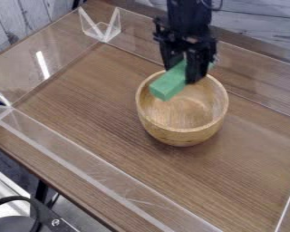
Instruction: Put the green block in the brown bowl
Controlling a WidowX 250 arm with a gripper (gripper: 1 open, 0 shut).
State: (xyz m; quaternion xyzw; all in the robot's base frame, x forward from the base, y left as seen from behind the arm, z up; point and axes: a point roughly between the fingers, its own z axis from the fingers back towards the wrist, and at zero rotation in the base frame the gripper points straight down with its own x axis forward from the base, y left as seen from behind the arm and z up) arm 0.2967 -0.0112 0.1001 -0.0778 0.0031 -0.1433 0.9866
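Observation:
I should open my gripper and let the green block go on the middle of the brown bowl's empty bottom (184, 111).
My black gripper (185, 62) hangs pointing down over the far rim of the brown bowl (184, 125), shut on the upper end of the green block (170, 84). The block slants down to the left, and its lower end hangs over the bowl's far-left rim. The light wooden bowl stands on the dark wood tabletop, right of centre, and its visible inside holds nothing.
A clear acrylic wall (39, 136) runs round the tabletop, with a low front edge at the left. A small clear bracket (99, 24) stands at the far left corner. Bare wood (75, 100) stretches left and in front of the bowl.

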